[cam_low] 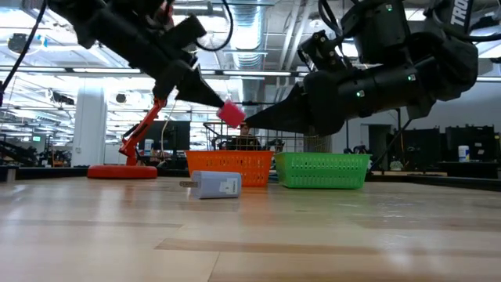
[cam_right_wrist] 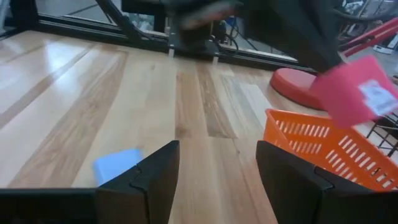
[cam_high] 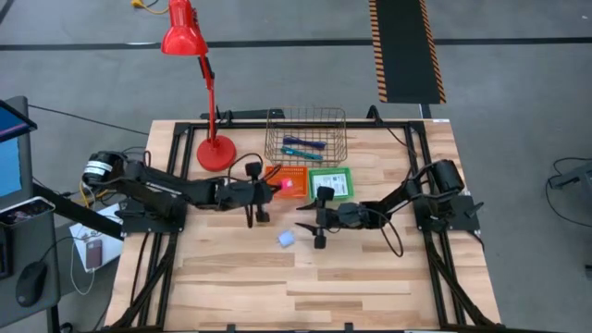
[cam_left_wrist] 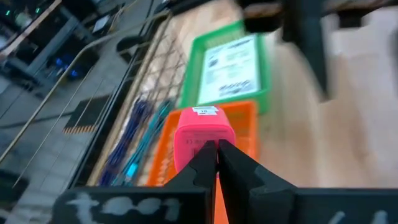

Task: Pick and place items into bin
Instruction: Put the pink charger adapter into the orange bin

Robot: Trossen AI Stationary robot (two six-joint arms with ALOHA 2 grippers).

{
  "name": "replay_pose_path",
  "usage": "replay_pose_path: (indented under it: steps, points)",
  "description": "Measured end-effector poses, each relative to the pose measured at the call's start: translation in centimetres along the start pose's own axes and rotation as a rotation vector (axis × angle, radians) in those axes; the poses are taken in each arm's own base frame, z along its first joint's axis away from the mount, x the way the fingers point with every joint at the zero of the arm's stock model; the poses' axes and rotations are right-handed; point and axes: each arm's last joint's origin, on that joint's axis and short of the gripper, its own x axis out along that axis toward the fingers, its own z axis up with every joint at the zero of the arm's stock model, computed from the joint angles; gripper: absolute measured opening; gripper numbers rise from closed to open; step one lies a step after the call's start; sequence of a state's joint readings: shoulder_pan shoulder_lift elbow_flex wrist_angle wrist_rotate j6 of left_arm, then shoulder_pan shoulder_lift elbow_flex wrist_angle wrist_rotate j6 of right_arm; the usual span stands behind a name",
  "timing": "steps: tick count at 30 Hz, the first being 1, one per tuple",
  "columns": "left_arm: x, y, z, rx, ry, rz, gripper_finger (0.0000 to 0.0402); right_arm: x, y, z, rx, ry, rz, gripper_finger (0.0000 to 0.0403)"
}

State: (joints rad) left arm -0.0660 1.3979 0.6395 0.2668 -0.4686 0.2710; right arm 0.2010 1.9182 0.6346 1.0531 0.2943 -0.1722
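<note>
My left gripper has the pink block. It will let go of it inside the orange bin's end [cam_high: 279, 186] farthest from the green bin.
My left gripper [cam_high: 276, 189] is shut on the pink block [cam_high: 288, 185] and holds it in the air over the orange bin [cam_high: 287, 176]. My right gripper [cam_right_wrist: 217, 180] stands open above the table, close to the pale blue lump [cam_high: 286, 239], which lies flat on the wood [cam_low: 217, 185]. A flat, drive-like device with a white printed label [cam_left_wrist: 233, 62] lies in the green bin [cam_high: 330, 183]. Blue and teal bundled cords [cam_high: 302, 144] lie in the wire basket [cam_high: 305, 137]. No black marker shows. My left gripper pinches the pink block by its near end [cam_left_wrist: 200, 148] between the two fingers [cam_left_wrist: 236, 168]. In the low view the fingers [cam_low: 205, 94] slant downward and the block [cam_low: 231, 114] sits at their free ends. It is lifted clear, above the orange bin [cam_low: 228, 167].
A red desk lamp stands with its base [cam_high: 215, 153] at the far left of the table, next to the wire basket. The orange and green bins [cam_low: 322, 169] stand side by side in the middle. Bare wood lies toward the near edge [cam_high: 305, 296].
</note>
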Motion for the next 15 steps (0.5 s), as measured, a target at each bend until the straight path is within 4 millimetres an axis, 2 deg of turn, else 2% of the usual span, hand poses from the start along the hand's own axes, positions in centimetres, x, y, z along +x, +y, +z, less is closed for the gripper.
replay_pose_path:
  steps: [10, 15]
  points:
    - [1.4, 3.0, -1.3, -0.038, 0.062, 0.025, 0.0000, -0.4, 1.3, 0.2, -0.009, -0.011, 0.041, 0.0194]
    - [1.8, 3.8, -1.7, -0.072, 0.061, -0.028, 0.0000, -0.5, 1.7, 0.3, -0.010, -0.014, 0.052, 0.0194]
